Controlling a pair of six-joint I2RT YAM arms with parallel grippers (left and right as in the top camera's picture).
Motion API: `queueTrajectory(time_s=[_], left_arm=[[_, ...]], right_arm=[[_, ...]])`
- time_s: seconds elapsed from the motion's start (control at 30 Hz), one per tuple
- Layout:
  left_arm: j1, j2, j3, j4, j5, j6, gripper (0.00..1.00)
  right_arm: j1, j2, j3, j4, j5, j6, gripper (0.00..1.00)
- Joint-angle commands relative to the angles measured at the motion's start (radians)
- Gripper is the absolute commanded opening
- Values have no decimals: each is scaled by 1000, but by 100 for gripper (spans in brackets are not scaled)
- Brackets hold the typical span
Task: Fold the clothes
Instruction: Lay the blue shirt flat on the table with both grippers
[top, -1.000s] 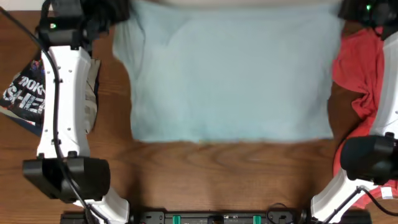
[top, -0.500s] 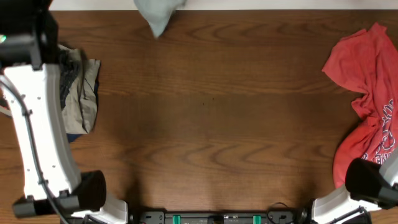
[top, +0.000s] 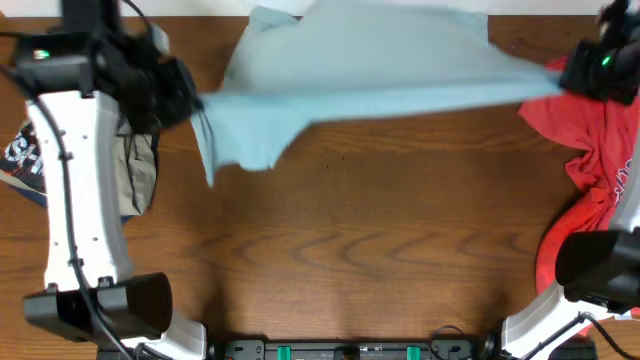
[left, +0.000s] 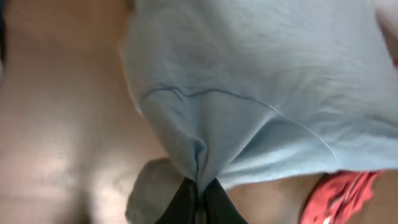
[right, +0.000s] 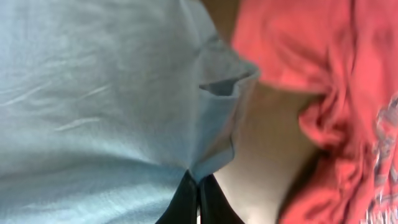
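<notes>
My left gripper is going to let go of the pale blue-grey T-shirt's edge on the table (top: 249, 155) near the beige and dark garment pile.
The pale blue-grey T-shirt (top: 370, 70) hangs stretched in the air across the far half of the table, held at both ends. My left gripper (top: 190, 100) is shut on its left edge; the wrist view shows the cloth (left: 249, 93) pinched between the black fingers (left: 199, 198). My right gripper (top: 565, 78) is shut on its right edge, with cloth (right: 106, 93) bunched at the fingertips (right: 198, 190). The red T-shirt with white lettering (top: 590, 150) lies crumpled at the table's right edge and shows in the right wrist view (right: 323, 93).
A beige and dark garment pile (top: 140, 170) lies at the left edge beside the left arm. A dark printed item with white lettering (top: 20, 160) lies further left. The brown wooden table (top: 350, 270) is bare in the middle and front.
A second ago the blue shirt was held up in the air by both grippers. Half a second ago it was lifted almost out of view. Now it is swung back, stretched between both grippers over the far half.
</notes>
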Motion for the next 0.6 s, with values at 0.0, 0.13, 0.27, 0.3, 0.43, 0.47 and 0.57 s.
queueTrajectory(time_s=[0.0,0.13,0.27,0.3,0.43,0.47,0.57], left_arm=[[-47,8,-146,-9,-5,42,6],[-102,8,-362,2,-45,47,6],[-124,8,-570,24,-116,47,6],[-124,8,-608,29,-128,46,7],[-116,7,-727,48,-178,46,6],[-116,7,-739,51,-179,46,6],[-117,3,-766,49,-179,46,6]], right_arm=[[-12,-5,-130,-6,76,-29,1],[-13,-5,-309,-8,76,-34,1],[-13,-5,-487,4,87,-37,1],[-13,-5,-526,4,101,-37,1],[-13,-5,-651,2,147,-13,1],[-13,-5,-667,2,155,-1,1],[-16,-5,-712,-3,191,31,1]])
